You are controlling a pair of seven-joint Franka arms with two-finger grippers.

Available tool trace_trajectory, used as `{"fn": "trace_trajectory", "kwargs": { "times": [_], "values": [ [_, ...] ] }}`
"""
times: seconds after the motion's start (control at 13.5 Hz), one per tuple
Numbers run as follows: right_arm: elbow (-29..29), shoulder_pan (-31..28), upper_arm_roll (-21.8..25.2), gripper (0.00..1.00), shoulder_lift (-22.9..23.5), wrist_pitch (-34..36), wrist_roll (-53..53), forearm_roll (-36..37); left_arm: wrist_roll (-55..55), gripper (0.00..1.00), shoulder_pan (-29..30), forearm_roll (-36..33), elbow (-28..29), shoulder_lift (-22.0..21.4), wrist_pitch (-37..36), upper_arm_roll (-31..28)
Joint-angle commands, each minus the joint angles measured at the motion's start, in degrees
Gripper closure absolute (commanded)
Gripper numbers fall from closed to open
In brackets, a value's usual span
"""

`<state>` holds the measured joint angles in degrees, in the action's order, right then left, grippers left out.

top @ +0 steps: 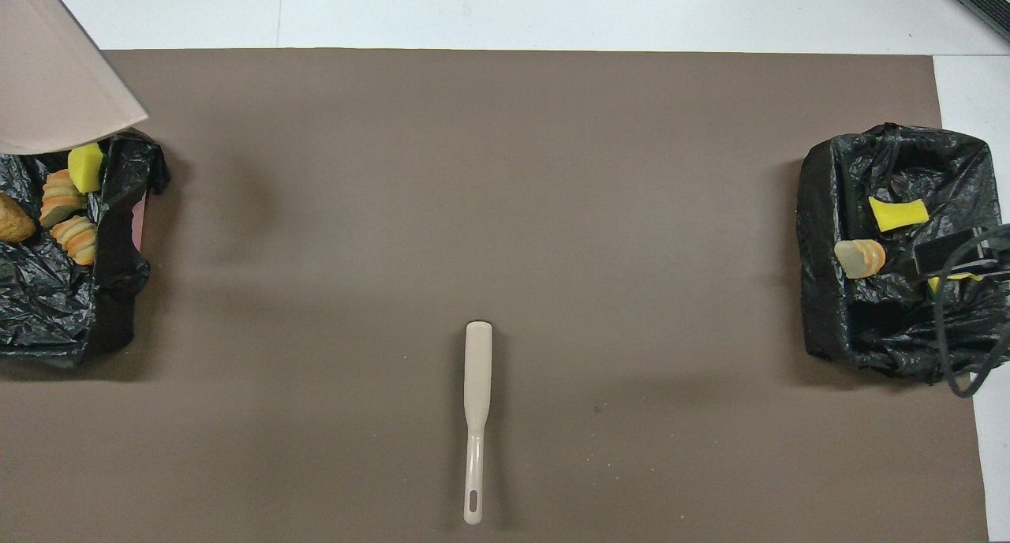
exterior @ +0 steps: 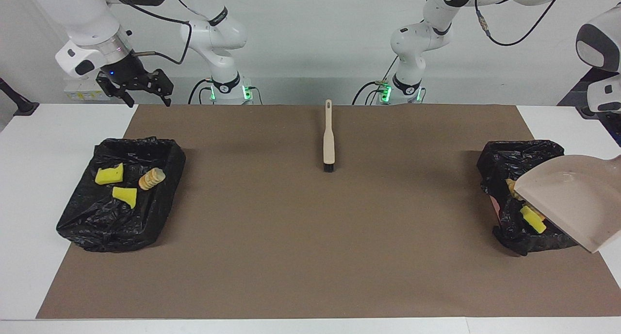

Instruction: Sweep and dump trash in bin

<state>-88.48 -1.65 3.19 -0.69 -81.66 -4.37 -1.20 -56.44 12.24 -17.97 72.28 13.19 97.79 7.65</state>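
The beige dustpan will go down from my left gripper onto the brown mat (top: 497,210) just beyond the bristles of the beige brush.
Trash lies in two bins lined with black bags. The bin (exterior: 490,161) at the left arm's end holds a yellow sponge (top: 84,166) bit, two bread chunks (top: 63,197) and a golden-brown roll (top: 12,221). The beige dustpan (exterior: 567,198) hangs tilted over it and hides part of its load. The pan's handle runs out of view toward the left arm, and the left gripper does not show. The bin (exterior: 170,154) at the right arm's end holds two yellow sponge bits (exterior: 109,174) and a bread chunk (exterior: 152,178). My right gripper (exterior: 149,101) hangs open and empty, high up by this bin.
The beige brush (exterior: 329,140) lies on the brown mat (exterior: 310,256) midway between the arms, handle toward the robots, bristles away. White table shows around the mat. The right arm's cable (top: 959,346) hangs over its bin.
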Motion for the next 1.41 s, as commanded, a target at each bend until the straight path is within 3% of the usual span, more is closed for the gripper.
{"fn": "trace_trajectory", "kwargs": {
  "times": [0.0,0.37,0.67,0.82,1.04,1.34],
  "values": [
    [0.3,-0.8,-0.7,0.00,-0.2,0.3,0.7,-0.3,12.9,1.00,-2.8,8.1,7.7,-5.0,-0.3,-0.4],
    [0.3,-0.8,-0.7,0.00,-0.2,0.3,0.7,-0.4,48.9,1.00,-15.9,13.9,16.8,-7.8,-0.1,-0.2],
    [0.3,-0.8,-0.8,0.00,-0.2,0.3,0.7,-0.3,63.6,1.00,-24.0,19.9,22.3,-5.8,5.8,-0.3],
    [0.3,-0.8,-0.7,0.00,-0.2,0.4,0.7,-0.3,66.4,1.00,-26.0,21.9,24.6,-4.7,12.2,-0.2],
    [0.3,-0.8,-0.7,0.00,-0.2,0.3,0.6,-0.3,74.3,1.00,-30.2,22.9,24.3,1.2,20.0,-0.3],
    [0.3,-0.8,-0.8,0.00,-0.2,0.3,0.7,-0.4,75.6,1.00,-34.8,26.3,24.7,4.2,23.6,-0.3]
  ]
}}
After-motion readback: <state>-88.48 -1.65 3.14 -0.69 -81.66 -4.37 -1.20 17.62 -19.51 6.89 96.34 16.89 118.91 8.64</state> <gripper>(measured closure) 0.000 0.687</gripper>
